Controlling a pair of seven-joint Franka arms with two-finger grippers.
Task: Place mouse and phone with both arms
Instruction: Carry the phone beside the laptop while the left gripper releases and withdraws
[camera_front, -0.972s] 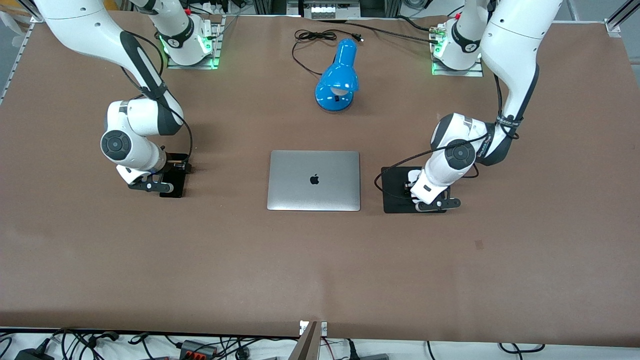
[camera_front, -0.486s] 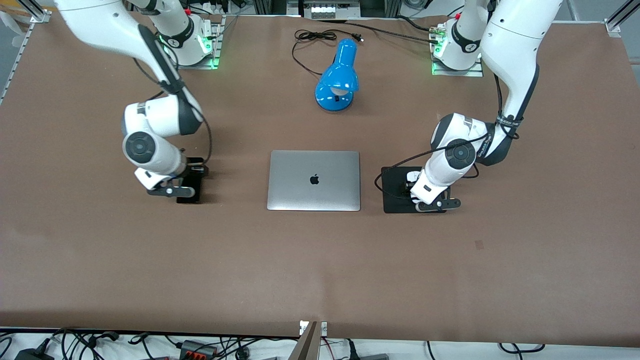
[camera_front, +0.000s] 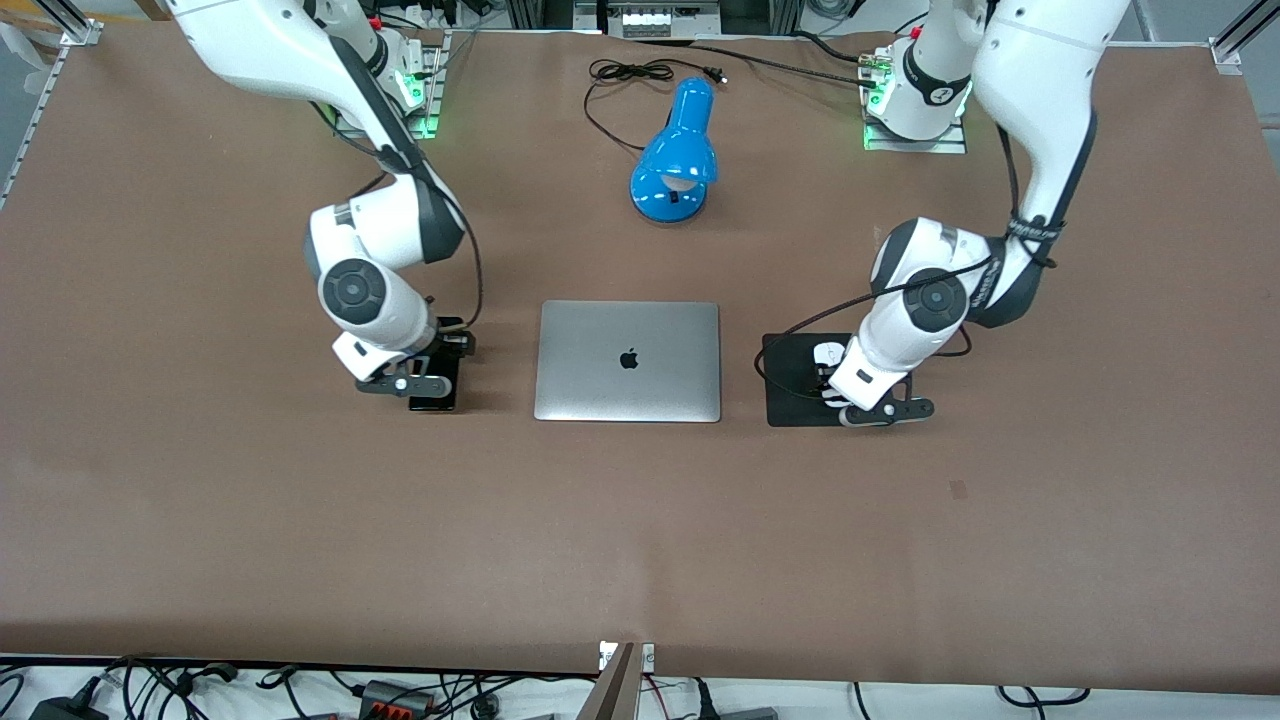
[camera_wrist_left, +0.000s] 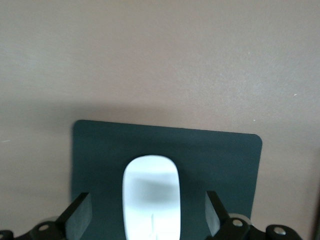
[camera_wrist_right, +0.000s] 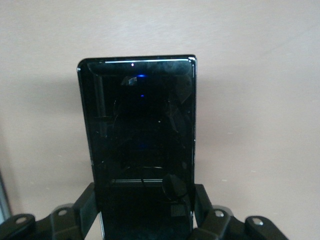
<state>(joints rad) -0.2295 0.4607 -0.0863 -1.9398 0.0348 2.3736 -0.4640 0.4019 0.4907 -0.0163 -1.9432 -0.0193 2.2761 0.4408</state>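
Next, my right gripper sets the black phone down on the brown table (camera_front: 487, 367) (camera_wrist_right: 96, 160) next to the laptop, parallel to the laptop's short edge.
The black phone (camera_front: 441, 390) is gripped by its long sides in my right gripper (camera_front: 432, 368), low over the table beside the laptop (camera_front: 628, 360), toward the right arm's end. In the right wrist view the phone (camera_wrist_right: 140, 135) fills the space between the fingers (camera_wrist_right: 85, 207). The white mouse (camera_front: 828, 352) lies on the black square mat (camera_front: 790, 385) at the laptop's other end. My left gripper (camera_front: 836, 385) is over it, open; in the left wrist view the mouse (camera_wrist_left: 151, 195) lies between the spread fingers (camera_wrist_left: 79, 220) with gaps on both sides, on the mat (camera_wrist_left: 220, 155).
A blue desk lamp (camera_front: 675, 155) lies farther from the front camera than the laptop, its black cable (camera_front: 625, 75) coiled near the bases. The rest is brown table surface (camera_front: 640, 540).
My right gripper has carried the phone steadily toward the laptop. My left gripper has drawn slightly away from the laptop over the mat, uncovering more of the mouse.
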